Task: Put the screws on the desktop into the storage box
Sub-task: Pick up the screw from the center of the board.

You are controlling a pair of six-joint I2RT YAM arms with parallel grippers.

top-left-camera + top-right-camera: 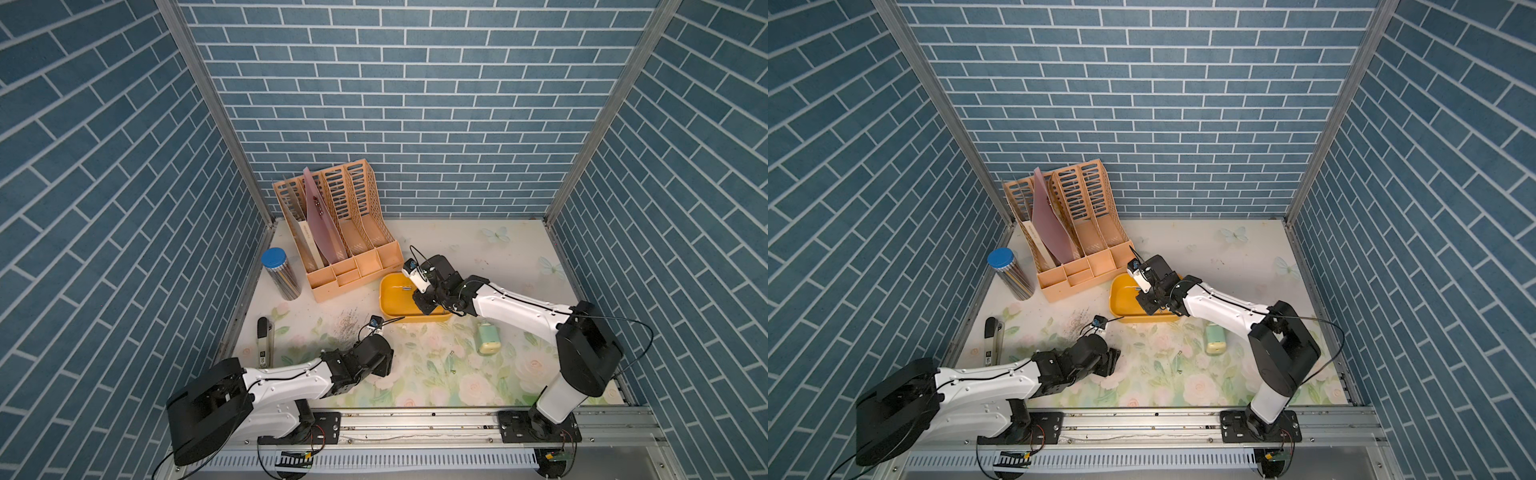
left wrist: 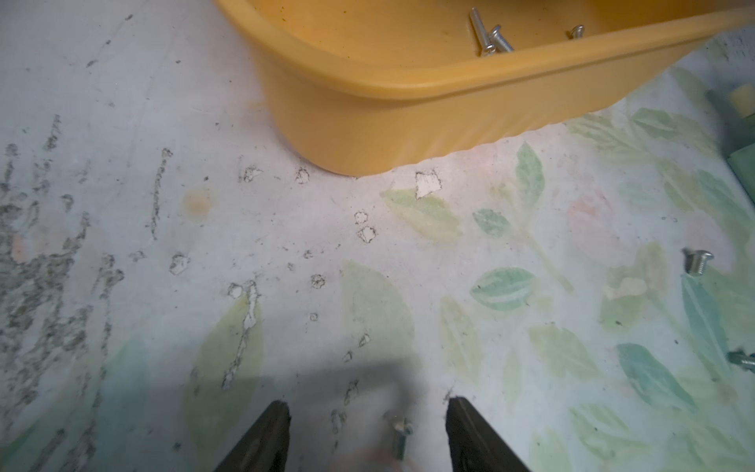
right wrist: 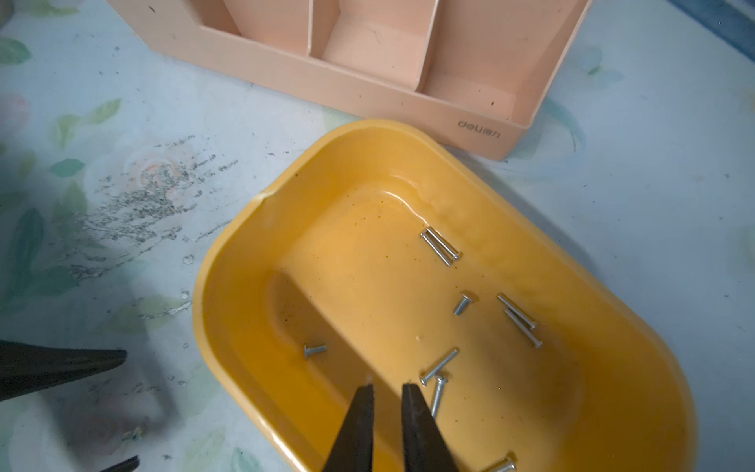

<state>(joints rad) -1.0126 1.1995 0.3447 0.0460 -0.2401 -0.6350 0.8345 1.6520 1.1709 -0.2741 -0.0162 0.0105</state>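
The small screw lies loose under the left gripper's open fingers, so the robot should draw that gripper back, lower it and close around the screw's body (image 2: 399,448) before heading to the storage box.
The yellow-orange storage box (image 1: 415,319) (image 1: 1142,319) stands mid-desktop, and several silvery screws (image 3: 441,245) lie on its floor. My right gripper (image 3: 388,386) hangs over the box's inside, its jaws a narrow gap apart with nothing between them. My left gripper (image 2: 367,408) is low over the flowered desktop (image 1: 478,249) in front of the box, open, with one small screw (image 2: 400,435) lying between its fingers, untouched. In the right wrist view one of those dark fingers (image 3: 61,367) shows beside the box. More loose screws (image 1: 452,361) (image 2: 698,261) lie on the desktop to the right.
A peach file organizer (image 1: 345,232) (image 3: 367,73) stands just behind the box. A jar with a blue lid (image 1: 280,274) and a black and silver stapler (image 1: 264,340) are at the left. A pale green case (image 1: 488,337) lies right of the box. Dark scuff marks (image 1: 347,324) speckle the surface.
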